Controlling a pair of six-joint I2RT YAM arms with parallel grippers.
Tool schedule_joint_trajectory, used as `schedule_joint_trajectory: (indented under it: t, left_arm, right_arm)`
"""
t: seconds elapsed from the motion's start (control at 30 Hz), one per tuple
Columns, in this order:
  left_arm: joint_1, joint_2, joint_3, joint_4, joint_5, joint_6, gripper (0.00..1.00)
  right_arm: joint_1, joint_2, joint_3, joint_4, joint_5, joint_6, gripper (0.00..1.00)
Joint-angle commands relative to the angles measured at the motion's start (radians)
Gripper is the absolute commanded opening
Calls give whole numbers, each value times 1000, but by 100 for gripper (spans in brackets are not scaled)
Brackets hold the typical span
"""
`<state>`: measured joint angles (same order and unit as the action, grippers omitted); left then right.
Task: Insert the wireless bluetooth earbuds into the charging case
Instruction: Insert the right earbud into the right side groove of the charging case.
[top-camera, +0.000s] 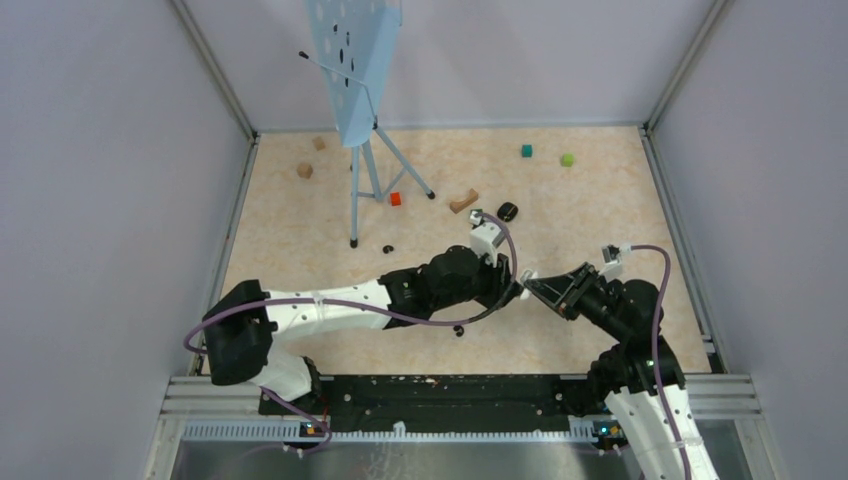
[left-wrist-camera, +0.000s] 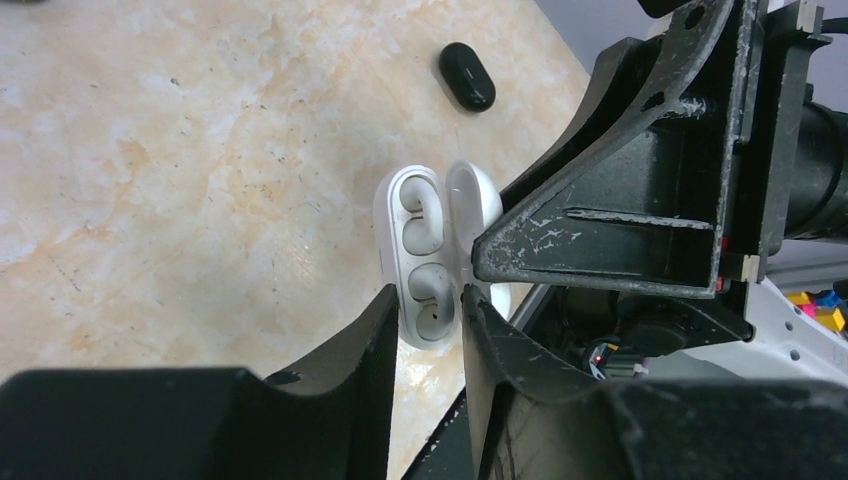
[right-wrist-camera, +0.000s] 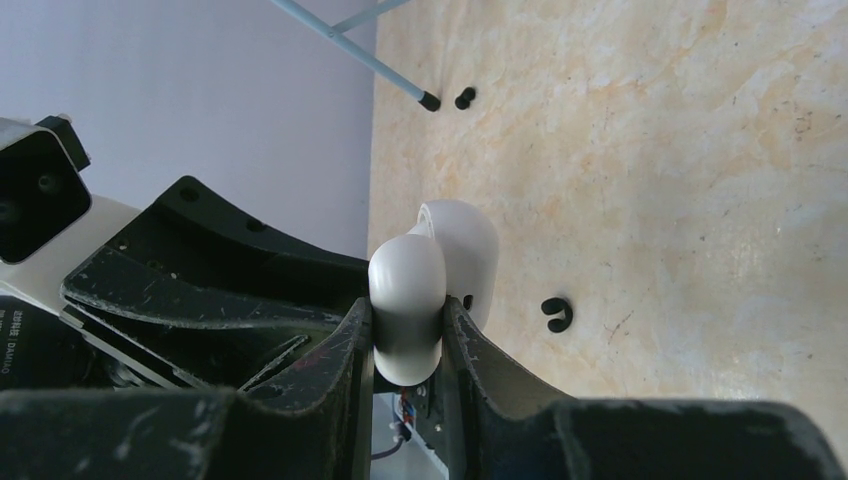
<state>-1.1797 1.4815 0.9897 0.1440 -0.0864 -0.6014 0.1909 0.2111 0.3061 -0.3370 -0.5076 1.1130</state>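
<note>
My right gripper needs to let go of the white charging case on the table (top-camera: 504, 289) between the black oval case and the nearer black earbud.
The white charging case (left-wrist-camera: 386, 222) is held open above the table between both grippers. Two white earbuds (left-wrist-camera: 420, 215) sit in its base, and the lid (left-wrist-camera: 470, 195) stands open beside them. My left gripper (left-wrist-camera: 428, 296) is shut on the lower end of the base. My right gripper (right-wrist-camera: 408, 315) is shut on one rounded half of the case (right-wrist-camera: 407, 285); the other half (right-wrist-camera: 468, 245) shows behind it. In the top view the grippers' tips meet around the case (top-camera: 526, 276). Two black earbuds (top-camera: 387, 248) (top-camera: 458, 331) lie loose on the table.
A black oval case (top-camera: 507, 211) lies beyond the grippers and also shows in the left wrist view (left-wrist-camera: 466, 76). A blue stand (top-camera: 358, 150) is at the back left. A red cube (top-camera: 395, 198), green cubes (top-camera: 526, 151) (top-camera: 567, 159) and wooden blocks (top-camera: 305, 170) (top-camera: 463, 201) are scattered.
</note>
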Motion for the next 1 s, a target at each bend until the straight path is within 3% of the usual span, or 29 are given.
schedule_joint_trajectory:
  t: [0.0, 0.2, 0.33, 0.57, 0.73, 0.97]
  left_arm:
    - [-5, -15, 46, -17, -6, 29, 35]
    - [-5, -25, 72, -48, 25, 40, 36]
    - [-5, -68, 61, -70, 17, 33, 46]
    - [-5, -152, 37, -78, 56, 40, 51]
    - [-2, -234, 11, -124, -24, 25, 54]
    - [115, -420, -114, -231, -98, 4, 63]
  right_arm:
    - [-5, -12, 6, 69, -25, 15, 0]
    - [-6, -13, 5, 60, -22, 11, 0]
    - [-6, -10, 8, 54, -17, 3, 0]
    - [-7, 37, -2, 111, -59, -75, 0]
    - [-5, 143, -63, 386, -298, -116, 0]
    - [-6, 331, -33, 504, -454, -196, 0]
